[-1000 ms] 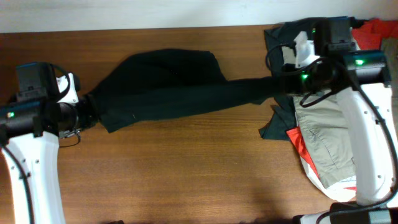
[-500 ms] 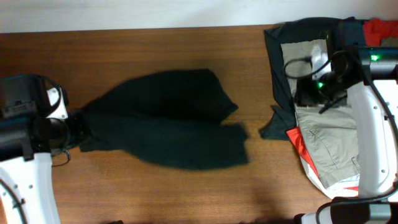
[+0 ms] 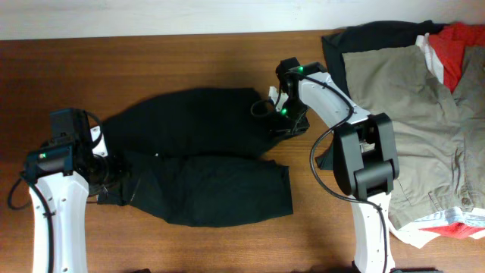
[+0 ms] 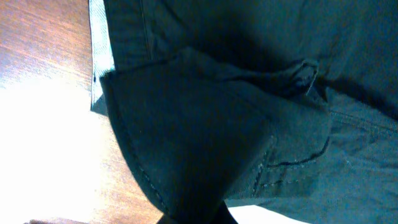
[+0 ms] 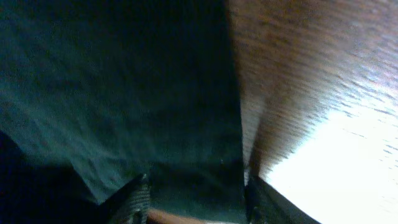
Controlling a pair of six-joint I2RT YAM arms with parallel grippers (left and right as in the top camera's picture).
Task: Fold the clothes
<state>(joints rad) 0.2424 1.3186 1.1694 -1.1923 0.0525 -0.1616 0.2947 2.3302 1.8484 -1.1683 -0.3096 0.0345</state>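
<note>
I need to let go of the garment's bunched end with my left gripper, leaving it on the table at the start of the garment's lower flap (image 3: 145,156).
The black clothes (image 3: 201,163) lie spread on the wooden table (image 3: 189,68), with a lower flap reaching right to about mid-table. My left gripper (image 3: 106,180) is shut on the garment's left edge. In the left wrist view the fabric bunches into the closed jaws (image 4: 193,218), and a whitish lining strip (image 4: 99,37) shows at one edge. My right gripper (image 3: 285,123) hovers at the garment's upper right corner. Its fingers (image 5: 134,199) stand apart in the right wrist view, with the black cloth edge (image 5: 124,93) lying flat between them.
Khaki-grey shorts (image 3: 409,114) cover the table's right side, over a dark cloth (image 3: 337,53). A red garment (image 3: 455,42) lies at the far right corner, and more red (image 3: 447,224) peeks out below. The pale wall runs along the table's back edge.
The right gripper let go of the stretched black garment, then moved left and down, opening, to the garment's upper right corner. The garment slackened and settled leftward.
</note>
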